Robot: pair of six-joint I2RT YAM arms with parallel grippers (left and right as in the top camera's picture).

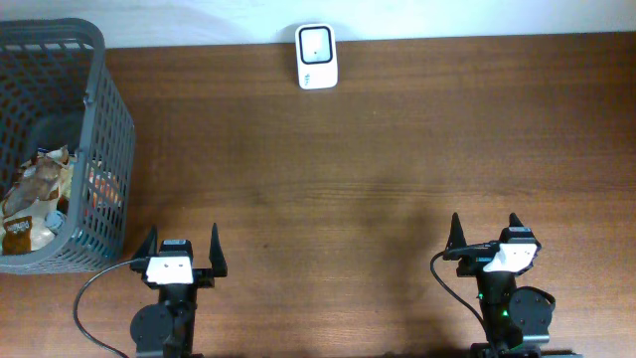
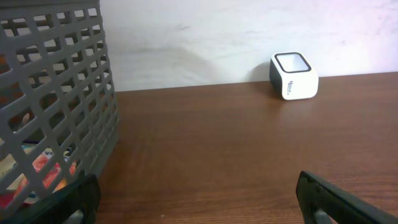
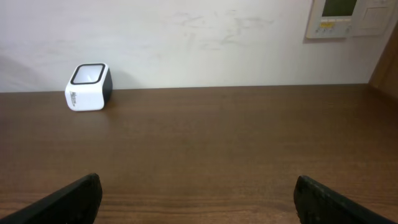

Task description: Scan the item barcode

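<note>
Next, I close my left gripper on the teal bottle's upper end (image 1: 56, 220) in the grey mesh basket's near corner.
A small white barcode scanner (image 1: 317, 57) stands at the table's far edge by the wall; it also shows as the white scanner (image 2: 293, 76) in the left wrist view and the scanner (image 3: 88, 86) in the right wrist view. Packaged items (image 1: 35, 199) lie in a grey mesh basket (image 1: 94, 169) at the far left; the left wrist view shows the basket wall (image 2: 56, 106) close by on its left. My left gripper (image 1: 181, 246) is open and empty near the front edge, just right of the basket. My right gripper (image 1: 487, 232) is open and empty at the front right.
The brown wooden table (image 1: 378, 179) runs between the grippers and the scanner. A white wall (image 3: 186, 37) backs the table, with a wall panel (image 3: 348, 15) at the upper right in the right wrist view.
</note>
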